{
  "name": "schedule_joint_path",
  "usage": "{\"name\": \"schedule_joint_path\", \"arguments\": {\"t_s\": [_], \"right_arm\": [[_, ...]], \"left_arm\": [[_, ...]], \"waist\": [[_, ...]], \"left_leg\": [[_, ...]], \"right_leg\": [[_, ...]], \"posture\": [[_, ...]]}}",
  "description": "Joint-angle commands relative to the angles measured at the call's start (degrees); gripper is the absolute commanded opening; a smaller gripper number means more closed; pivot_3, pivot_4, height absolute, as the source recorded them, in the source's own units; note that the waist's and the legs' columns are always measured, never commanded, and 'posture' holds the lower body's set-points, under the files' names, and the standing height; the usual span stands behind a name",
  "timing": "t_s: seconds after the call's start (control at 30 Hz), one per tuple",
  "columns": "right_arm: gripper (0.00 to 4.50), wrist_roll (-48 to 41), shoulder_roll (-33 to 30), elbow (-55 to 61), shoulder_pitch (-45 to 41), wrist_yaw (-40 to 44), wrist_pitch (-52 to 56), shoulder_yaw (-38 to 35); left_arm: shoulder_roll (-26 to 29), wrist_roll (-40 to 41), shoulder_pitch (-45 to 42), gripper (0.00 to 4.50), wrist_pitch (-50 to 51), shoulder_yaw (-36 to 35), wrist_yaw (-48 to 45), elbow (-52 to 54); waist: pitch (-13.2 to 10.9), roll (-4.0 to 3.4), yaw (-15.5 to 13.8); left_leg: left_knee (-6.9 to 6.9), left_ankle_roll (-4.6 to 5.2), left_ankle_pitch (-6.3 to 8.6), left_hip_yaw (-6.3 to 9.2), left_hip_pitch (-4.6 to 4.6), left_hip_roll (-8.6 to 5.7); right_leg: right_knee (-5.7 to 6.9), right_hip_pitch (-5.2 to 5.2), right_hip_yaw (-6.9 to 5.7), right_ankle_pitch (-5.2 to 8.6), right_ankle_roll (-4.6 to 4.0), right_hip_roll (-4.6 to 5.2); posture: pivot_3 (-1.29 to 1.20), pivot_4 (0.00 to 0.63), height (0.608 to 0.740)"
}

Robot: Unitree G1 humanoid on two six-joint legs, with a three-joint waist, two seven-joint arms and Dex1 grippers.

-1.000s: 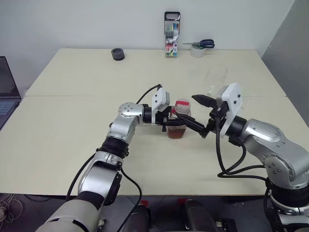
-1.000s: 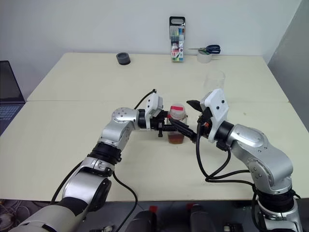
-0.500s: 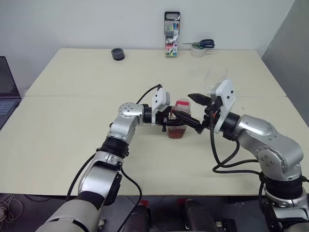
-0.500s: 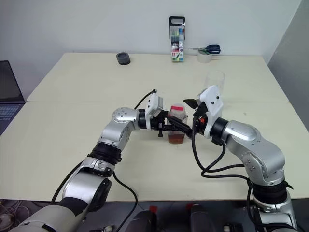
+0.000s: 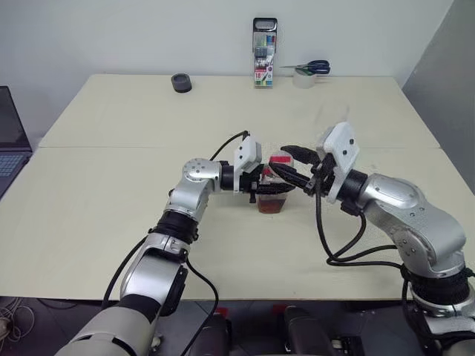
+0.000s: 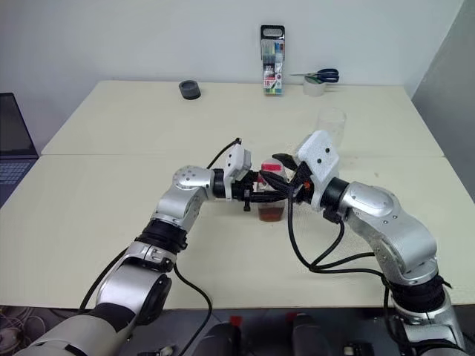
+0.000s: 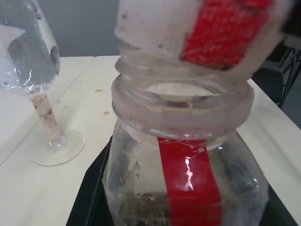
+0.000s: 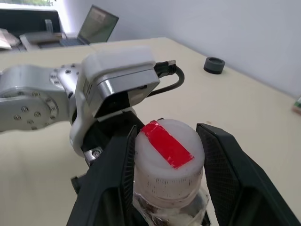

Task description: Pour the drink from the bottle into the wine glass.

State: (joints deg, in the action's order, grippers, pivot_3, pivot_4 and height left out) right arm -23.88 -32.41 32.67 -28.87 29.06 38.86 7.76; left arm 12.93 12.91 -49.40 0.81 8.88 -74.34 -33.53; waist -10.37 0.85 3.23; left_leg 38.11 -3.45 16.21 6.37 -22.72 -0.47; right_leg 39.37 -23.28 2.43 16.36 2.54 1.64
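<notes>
The bottle is to go just this side of the table seam (image 5: 172, 173), in line with the small black round object. My left gripper needs to let go of it there.
The bottle (image 5: 272, 196) stands on the table (image 5: 111, 185) near its middle, a small clear one with a red label strip and a shallow layer of amber drink (image 5: 272, 205) at the bottom. My left gripper (image 5: 267, 190) reaches in from the left and is shut on the bottle's body. My right gripper (image 8: 168, 134) comes from the right, and its two black fingers (image 8: 115, 165) press on either side of the red-and-white cap (image 8: 164, 157). In the left wrist view the cap (image 7: 207, 33) sits tilted over the bottle's neck. The wine glass (image 5: 332, 119) stands upright behind my right hand.
At the table's far edge stand a marker case (image 5: 263, 53), scissors lying on a tape roll (image 5: 304, 72) and a small black round object (image 5: 180, 82). A laptop (image 5: 11, 137) sits off the left side.
My right gripper has swung left from beside the bottle to the cap, rolled, and closed from wide open onto it. The left gripper and the bottle have stayed put.
</notes>
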Motion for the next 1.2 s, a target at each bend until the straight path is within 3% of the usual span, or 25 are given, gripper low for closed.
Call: {"name": "schedule_joint_path", "arguments": {"t_s": [0.03,0.23,0.37,0.5,0.63,0.73,0.9,0.93,1.2], "right_arm": [[1.72,4.2,-1.2,2.2,1.0,1.4,-6.3,0.3],[1.71,-7.6,3.1,5.3,5.0,-2.2,-0.4,-13.1],[1.71,-12.0,3.1,5.2,12.8,-4.0,3.5,-20.3],[1.71,-4.4,3.6,0.2,22.2,-5.2,-0.7,-16.1],[1.71,2.9,6.4,-8.2,24.6,-7.7,-5.2,-10.0],[2.69,7.7,8.6,-15.3,24.6,-8.6,-8.1,-5.6],[4.35,9.8,5.9,-16.9,24.9,-5.7,-6.2,-3.9],[4.5,10.6,4.8,-17.0,25.0,-4.9,-6.5,-3.6],[4.5,10.5,-0.6,-11.0,19.3,2.9,-13.1,-3.5]], "left_arm": [[-0.2,0.9,0.3,1.68,-0.2,-0.3,0.3,3.3],[0.7,1.1,1.8,1.68,1.0,-0.9,1.4,4.9],[2.3,1.5,2.4,1.68,1.9,-2.4,3.1,5.0],[4.2,2.4,2.5,1.68,3.0,-4.7,6.0,4.8],[6.4,2.7,3.2,1.68,3.6,-6.6,8.3,5.1],[8.2,2.9,4.4,1.68,4.2,-8.3,10.4,6.3],[10.2,2.5,5.5,1.67,4.2,-10.6,15.8,7.8],[10.6,2.1,5.7,1.67,3.8,-11.1,17.4,7.7],[12.8,-2.2,4.8,1.67,0.3,-15.9,33.9,3.1]], "waist": [[0.0,0.0,0.0],[0.0,0.0,-0.2],[0.0,0.01,-0.4],[0.0,0.01,0.0],[0.0,-0.01,0.3],[0.0,-0.01,0.2],[0.1,0.05,0.1],[0.1,0.05,0.0],[0.1,0.1,-0.5]], "left_leg": [[0.0,0.0,0.0,-0.01,0.0,0.0],[0.01,-0.02,-0.01,0.0,-0.01,0.01],[0.0,0.0,0.0,0.0,0.01,0.01],[-0.04,0.02,0.01,-0.06,0.07,0.03],[-0.03,0.04,0.0,-0.15,0.22,0.05],[-0.03,0.03,0.0,-0.14,0.27,0.1],[0.0,0.02,-0.01,-0.14,0.28,0.09],[0.02,0.02,-0.01,-0.14,0.28,0.08],[0.04,0.02,-0.01,-0.12,0.24,0.04]], "right_leg": [[0.0,0.0,0.01,0.0,0.0,0.0],[0.02,0.0,0.03,0.0,0.0,0.01],[0.03,0.02,0.02,0.0,0.0,0.01],[0.07,0.02,0.08,0.0,0.0,-0.03],[0.2,0.02,0.17,0.0,0.0,-0.08],[0.22,0.06,0.17,0.01,0.0,-0.13],[0.19,0.1,0.19,0.01,0.0,-0.1],[0.19,0.11,0.18,0.01,0.0,-0.1],[0.16,0.1,0.14,0.01,0.0,-0.04]], "posture": [[0.0,0.15,0.74],[0.0,0.15,0.74],[0.0,0.15,0.74],[0.0,0.15,0.74],[0.0,0.15,0.74],[0.0,0.15,0.74],[0.0,0.15,0.74],[0.0,0.15,0.74],[0.0,0.15,0.74]]}}
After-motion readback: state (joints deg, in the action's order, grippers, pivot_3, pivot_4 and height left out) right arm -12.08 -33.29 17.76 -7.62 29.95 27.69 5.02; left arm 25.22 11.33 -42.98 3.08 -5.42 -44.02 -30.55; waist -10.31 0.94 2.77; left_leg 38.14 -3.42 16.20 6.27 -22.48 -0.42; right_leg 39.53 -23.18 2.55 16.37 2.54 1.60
